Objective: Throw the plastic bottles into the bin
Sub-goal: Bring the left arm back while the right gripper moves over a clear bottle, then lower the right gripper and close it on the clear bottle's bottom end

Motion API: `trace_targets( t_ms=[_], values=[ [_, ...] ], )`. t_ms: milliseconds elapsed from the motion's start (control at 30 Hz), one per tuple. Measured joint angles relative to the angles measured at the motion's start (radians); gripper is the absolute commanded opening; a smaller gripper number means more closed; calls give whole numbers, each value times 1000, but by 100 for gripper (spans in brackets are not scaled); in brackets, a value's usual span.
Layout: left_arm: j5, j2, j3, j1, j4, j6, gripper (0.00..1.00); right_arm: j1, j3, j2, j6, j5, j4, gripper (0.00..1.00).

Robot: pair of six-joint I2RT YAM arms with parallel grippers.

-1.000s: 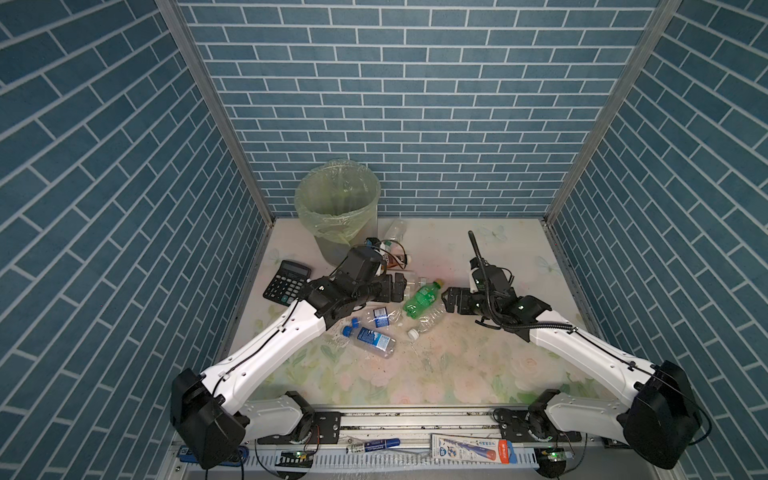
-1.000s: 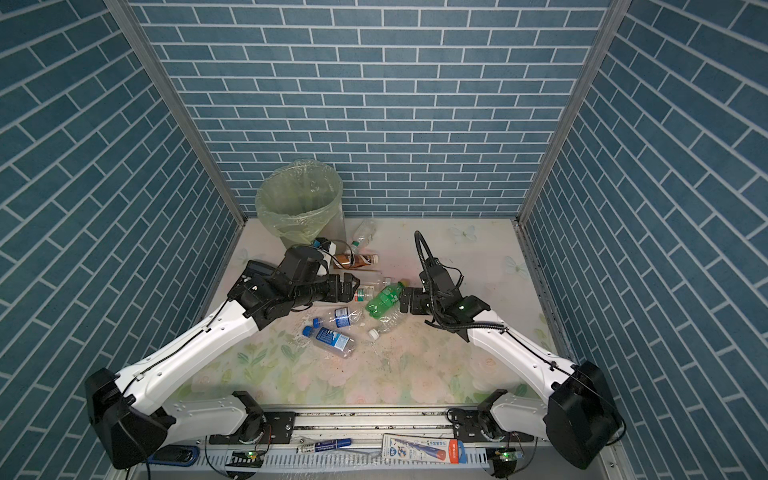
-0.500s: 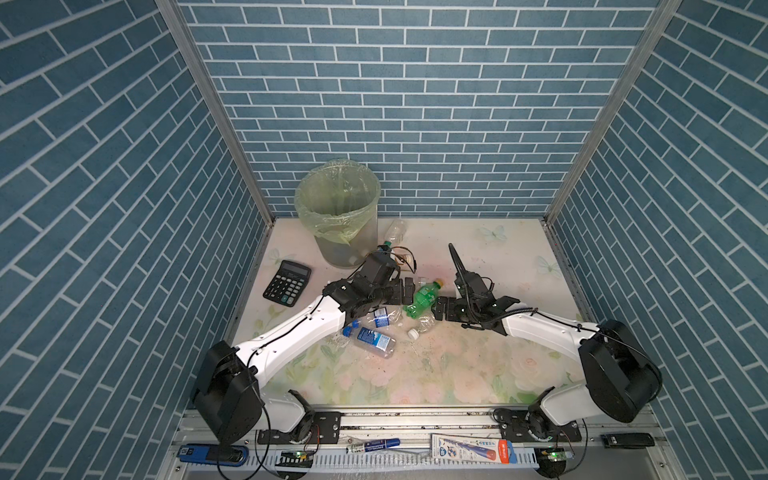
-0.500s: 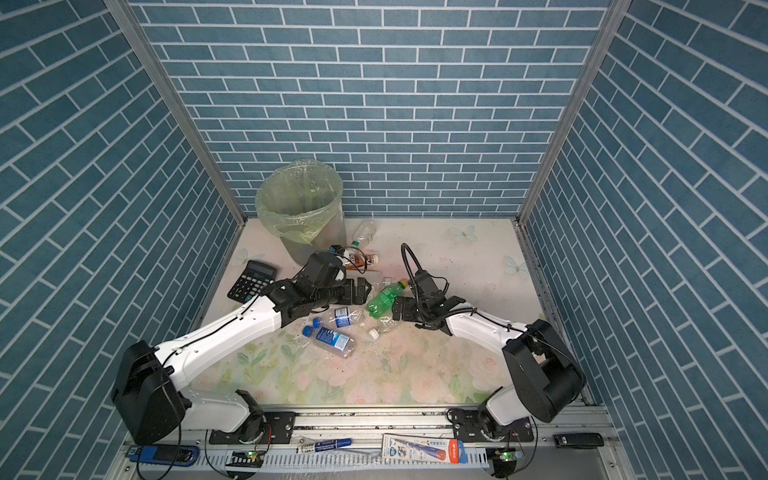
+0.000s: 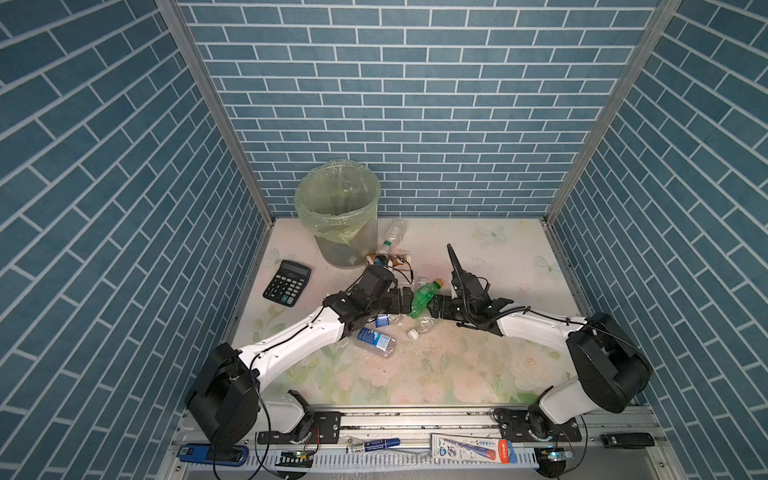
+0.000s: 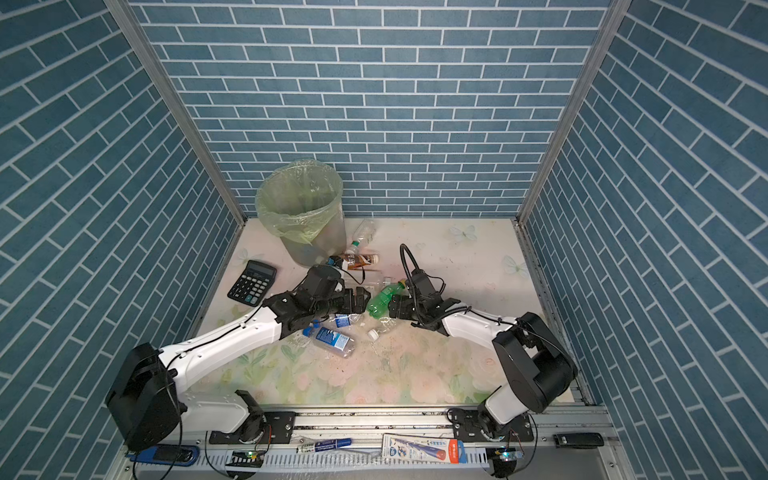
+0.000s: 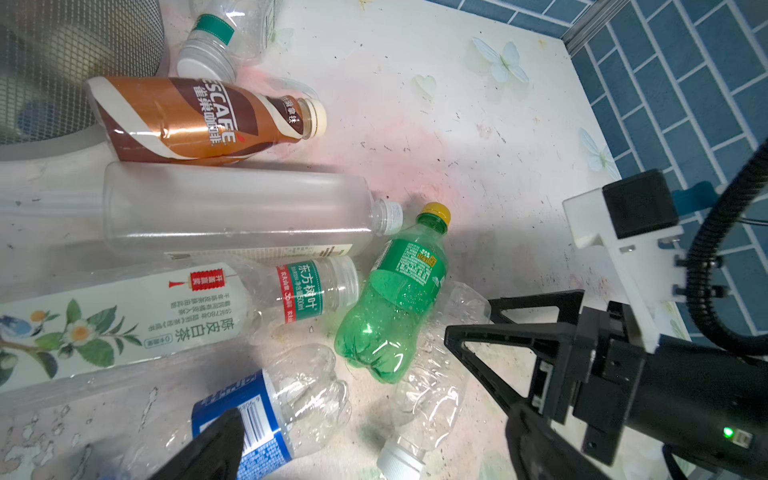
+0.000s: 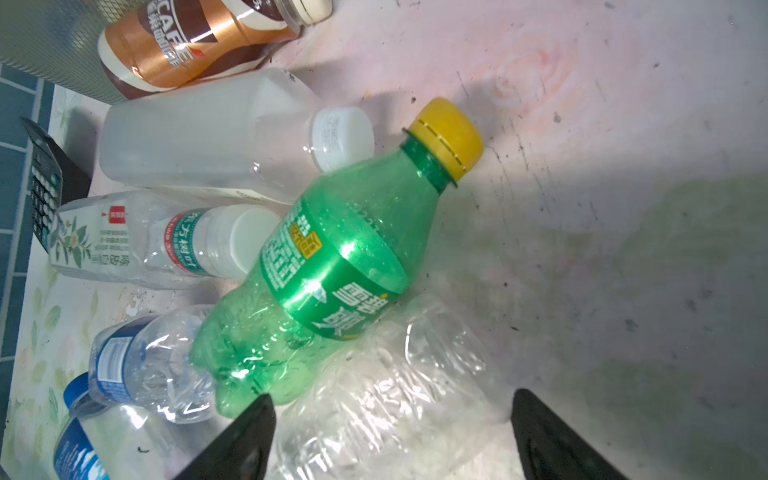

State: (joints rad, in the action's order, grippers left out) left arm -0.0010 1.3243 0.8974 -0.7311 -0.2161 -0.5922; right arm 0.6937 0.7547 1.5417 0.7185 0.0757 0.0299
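My right gripper should grasp the crushed clear bottle by its bottom end next, before my left gripper takes it by its neck (image 7: pixel 409 442) next to the white cap.
The bin (image 5: pixel 336 208) with its pale green bag stands at the back left. Several plastic bottles lie in a heap before it: a green bottle (image 5: pixel 422 299) (image 8: pixel 332 266) with a yellow cap, a crushed clear bottle (image 8: pixel 395 395) under it, a blue-labelled bottle (image 5: pixel 376 340), a brown bottle (image 7: pixel 199 120) and a frosted clear bottle (image 7: pixel 237 208). My right gripper (image 8: pixel 395 440) (image 5: pixel 436 309) is open, its jaws standing wide on either side of the crushed clear bottle. Just left of the green bottle, my left gripper (image 5: pixel 405 301) (image 7: pixel 374 453) is open over the blue-labelled bottle.
A black calculator (image 5: pixel 287 282) lies at the left edge of the table. Another clear bottle (image 5: pixel 392 232) rests beside the bin near the back wall. Blue brick walls close in three sides. A marker (image 5: pixel 374 444) and a flat printed packet (image 5: pixel 473 449) lie on the front rail.
Both arms have come down low and closed in on the bottle heap from either side. The right gripper now straddles the crushed clear bottle, its jaws slightly narrower.
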Motion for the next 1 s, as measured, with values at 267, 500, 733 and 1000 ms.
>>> trace_targets(
  t_ms=[267, 500, 733, 1000],
  values=[
    [-3, -41, -5, -18, 16, -3, 99, 31, -6, 59, 11, -18, 12, 85],
    [-6, -68, -13, -24, 20, -3, 99, 33, -6, 73, 17, -56, 31, 77],
    [-7, -73, -22, -27, 24, -4, 99, 31, -6, 70, 11, -113, 0, 72],
    [-11, -68, -33, -54, 34, -22, 99, -85, -10, 13, -20, -143, -96, 62]
  ],
)
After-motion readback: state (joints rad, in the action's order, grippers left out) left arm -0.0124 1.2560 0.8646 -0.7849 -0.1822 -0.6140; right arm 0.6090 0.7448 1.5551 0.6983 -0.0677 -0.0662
